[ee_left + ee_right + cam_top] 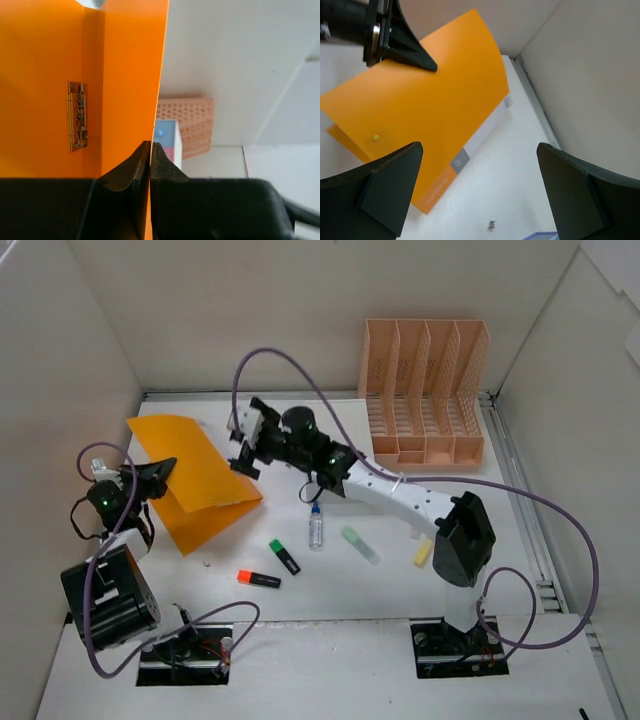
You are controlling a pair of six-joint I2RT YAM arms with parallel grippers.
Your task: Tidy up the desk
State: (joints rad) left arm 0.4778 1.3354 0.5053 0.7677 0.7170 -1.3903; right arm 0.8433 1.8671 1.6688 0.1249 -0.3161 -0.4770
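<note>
The middle of the orange folder's spine [227,457] [466,152], across from the cover edge in my left gripper, should be grasped next by my right gripper.
An orange folder [195,480] lies half open at the left of the white desk [330,605]. My left gripper [163,472] is shut on the edge of its raised cover; in the left wrist view the jaws [150,146] pinch the thin orange sheet [50,75], whose metal clip [78,116] shows inside. My right gripper [242,448] is open and empty just right of the folder. In the right wrist view its wide jaws [479,150] hover over the folder's corner [420,105] and bare desk [520,165], with the left gripper [395,45] beyond.
A peach file organizer [428,390] stands at the back right. Loose on the desk are a small clear bottle [316,528], a green marker [284,556], a red-and-black marker [259,579], a pale green highlighter [360,545] and a yellow one [423,553]. White walls enclose the desk.
</note>
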